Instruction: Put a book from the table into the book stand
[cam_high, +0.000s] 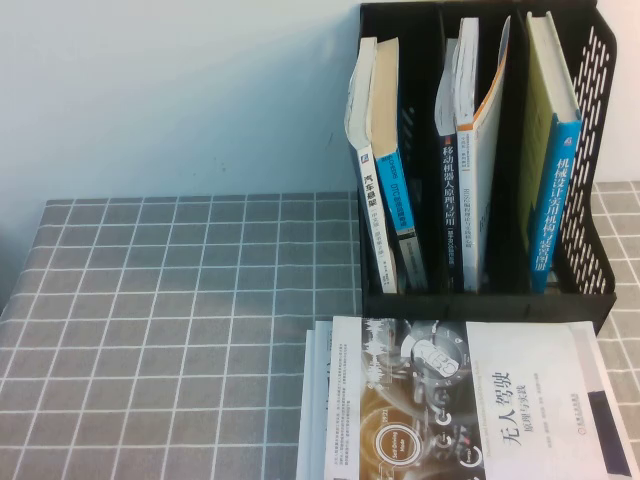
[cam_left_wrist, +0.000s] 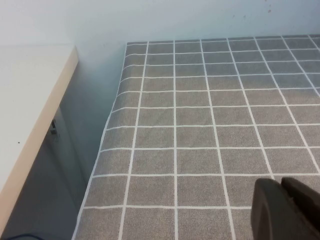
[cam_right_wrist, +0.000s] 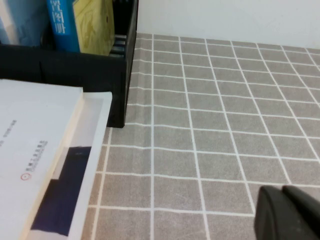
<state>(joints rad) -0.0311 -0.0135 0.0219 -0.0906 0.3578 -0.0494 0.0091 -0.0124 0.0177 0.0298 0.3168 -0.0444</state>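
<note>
Next, the left gripper goes to the top book's white edge (cam_high: 344, 408) beside the book's brown part, opposite the black title, and closes there.
A stack of books (cam_high: 450, 400) lies flat at the table's near right, top cover white and brown with black Chinese title; it shows in the right wrist view (cam_right_wrist: 45, 160) too. Right behind it stands the black book stand (cam_high: 590, 150), holding several upright books in its compartments; its corner shows in the right wrist view (cam_right_wrist: 120, 85). Neither arm shows in the high view. My left gripper (cam_left_wrist: 282, 187) is shut and empty above bare grey tablecloth near the table's left edge. My right gripper (cam_right_wrist: 282, 192) is shut and empty over cloth to the right of the book stack.
The table carries a grey checked cloth (cam_high: 180, 330). A white wall stands behind it. In the left wrist view a white side table (cam_left_wrist: 25, 110) stands beyond the table's left edge, with a gap between.
</note>
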